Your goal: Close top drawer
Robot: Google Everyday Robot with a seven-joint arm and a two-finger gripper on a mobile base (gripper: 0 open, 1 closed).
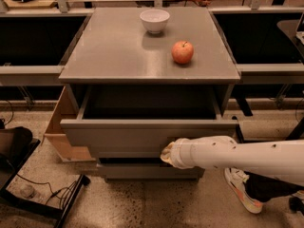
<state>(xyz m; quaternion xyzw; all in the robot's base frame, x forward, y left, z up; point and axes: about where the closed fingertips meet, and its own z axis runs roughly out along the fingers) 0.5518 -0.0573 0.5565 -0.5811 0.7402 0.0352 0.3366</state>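
The top drawer, now partly out of the grey cabinet, will be let go of by my gripper when pushed in flush with the cabinet's front, just below the cabinet top (pixel 149 115).
The top drawer (pixel 147 136) is a wide grey metal tray with a plain flat front, partly pulled out of the grey cabinet (pixel 118 56). Its inside looks dark and empty. My white arm (pixel 237 155) reaches in from the right. My gripper (pixel 167 155) is at the arm's tip, against the lower middle of the drawer's front panel. Its tan fingertips are visible at the end of the wrist.
A white bowl (pixel 155 20) and a red apple (pixel 182 52) sit on the cabinet top. A lower grey drawer (pixel 142 167) sticks out slightly under the top one. A tan wooden box (pixel 61 132) stands at the cabinet's left. Cables (pixel 42 189) and a shoe (pixel 242 189) lie on the floor.
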